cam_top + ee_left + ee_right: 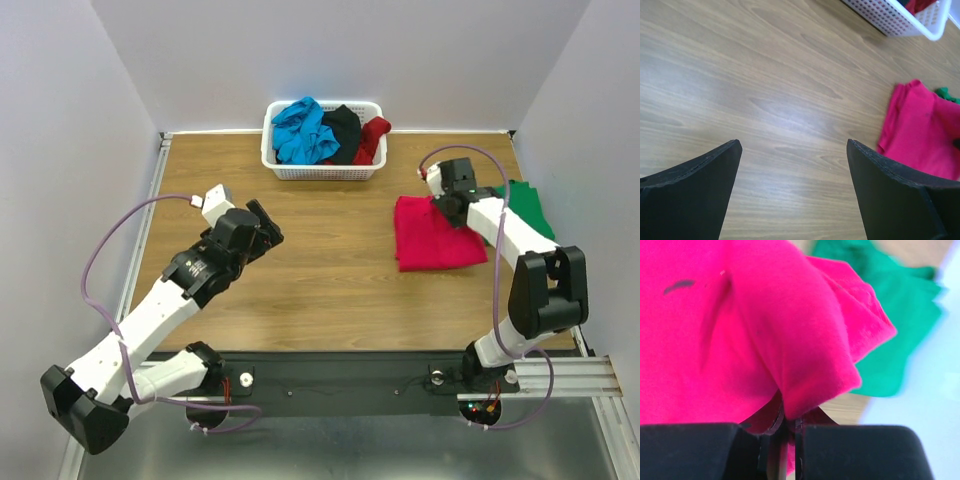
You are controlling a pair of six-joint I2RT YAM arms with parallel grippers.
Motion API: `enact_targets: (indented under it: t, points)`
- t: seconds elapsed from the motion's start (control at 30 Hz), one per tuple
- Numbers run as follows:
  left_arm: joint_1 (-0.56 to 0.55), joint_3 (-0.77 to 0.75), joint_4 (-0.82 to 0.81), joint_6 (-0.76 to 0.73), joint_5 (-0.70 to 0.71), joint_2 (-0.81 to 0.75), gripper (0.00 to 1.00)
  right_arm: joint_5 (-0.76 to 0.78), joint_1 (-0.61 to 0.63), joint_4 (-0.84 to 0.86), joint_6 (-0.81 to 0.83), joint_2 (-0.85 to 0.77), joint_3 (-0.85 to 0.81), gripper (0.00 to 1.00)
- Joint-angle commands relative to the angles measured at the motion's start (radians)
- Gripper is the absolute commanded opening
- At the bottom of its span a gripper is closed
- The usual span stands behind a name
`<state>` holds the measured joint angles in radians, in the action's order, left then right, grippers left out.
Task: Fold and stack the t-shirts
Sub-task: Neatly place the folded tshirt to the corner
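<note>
The robot's right gripper needs to release the pink-red t-shirt on top of the green t-shirt (493, 206) (885, 352), stacking the two near the side wall.
A bright pink-red t-shirt (432, 235) lies folded on the wooden table at the right, partly over a green t-shirt (528, 207). My right gripper (447, 205) is shut on the far right edge of the pink-red shirt (790, 340), and a fold of the cloth is pinched between its jaws. The green shirt (890, 325) shows beyond it. My left gripper (262, 222) is open and empty above bare wood at the left centre; its fingers (700, 185) frame the table, with the pink-red shirt (922, 132) off to its right.
A white lattice basket (322, 168) at the back centre holds blue (303, 132), black (343, 128) and dark red (373, 138) shirts. Walls close the table on three sides. A black rail (340, 380) runs along the near edge.
</note>
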<state>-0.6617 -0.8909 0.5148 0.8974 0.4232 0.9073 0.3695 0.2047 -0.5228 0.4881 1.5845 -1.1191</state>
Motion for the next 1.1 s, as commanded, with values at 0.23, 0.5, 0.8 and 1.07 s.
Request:
enact_targets:
  t: [0.23, 0.5, 0.8, 1.07]
  points:
    - [0.093, -0.111, -0.027, -0.132, 0.009, 0.100, 0.98, -0.007, -0.142, -0.016, 0.337, -0.041, -0.197, 0.00]
    - [0.137, -0.141, -0.024, -0.153, 0.005, 0.169, 0.98, 0.013, -0.177, -0.080, 0.385, 0.005, -0.326, 0.00]
    - [0.149, -0.140, -0.029, -0.155, -0.018, 0.183, 0.98, -0.001, -0.200, -0.115, 0.369, -0.021, -0.392, 0.00]
    - [0.155, -0.125, -0.056, -0.164, -0.040, 0.193, 0.98, -0.047, -0.202, -0.163, 0.348, -0.021, -0.453, 0.00]
